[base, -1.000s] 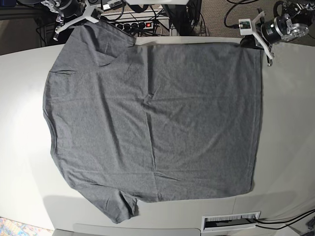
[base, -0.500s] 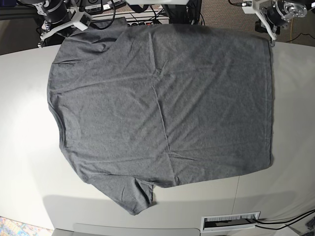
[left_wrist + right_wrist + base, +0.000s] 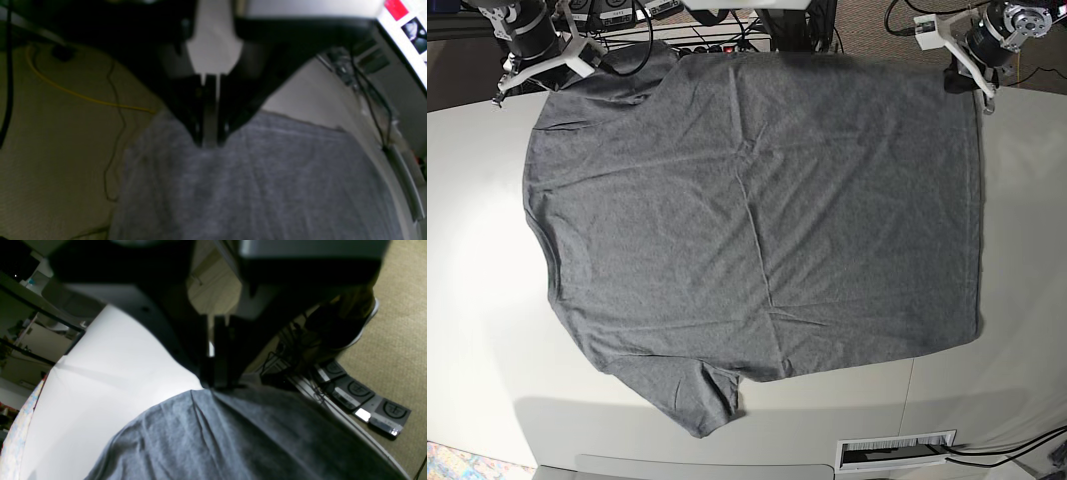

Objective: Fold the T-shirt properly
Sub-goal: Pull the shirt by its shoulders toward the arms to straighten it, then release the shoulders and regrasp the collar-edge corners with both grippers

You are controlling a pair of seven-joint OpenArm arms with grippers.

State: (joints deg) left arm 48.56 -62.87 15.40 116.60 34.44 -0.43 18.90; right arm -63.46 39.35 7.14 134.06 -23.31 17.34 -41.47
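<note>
The T-shirt's hem corner has smooth cloth under my shut left gripper, so next my left gripper should open, back away and pinch the T-shirt's edge (image 3: 938, 74) nearest my base before folding.
The heather-grey T-shirt (image 3: 747, 210) lies spread flat on the white table (image 3: 477, 260), collar side to the left and bottom hem to the right. Its far edge reaches the table's back edge. My left gripper (image 3: 962, 62) is at the far right corner, and the left wrist view shows it (image 3: 209, 141) shut on the shirt's edge (image 3: 253, 186). My right gripper (image 3: 567, 62) is at the far left, by the far sleeve. The right wrist view shows it (image 3: 217, 385) shut on the cloth (image 3: 233, 440).
A power strip with cables (image 3: 712, 45) lies behind the table. Foot pedals (image 3: 360, 396) sit on the carpet. A yellow cable (image 3: 83, 96) runs over the floor. A white labelled slot (image 3: 895, 450) is at the table's near edge.
Both grippers have pulled the shirt's far edge back and outward. The whole shirt has slid toward the table's back edge and lies smoother. The shirt has hardly moved in the last half second.
</note>
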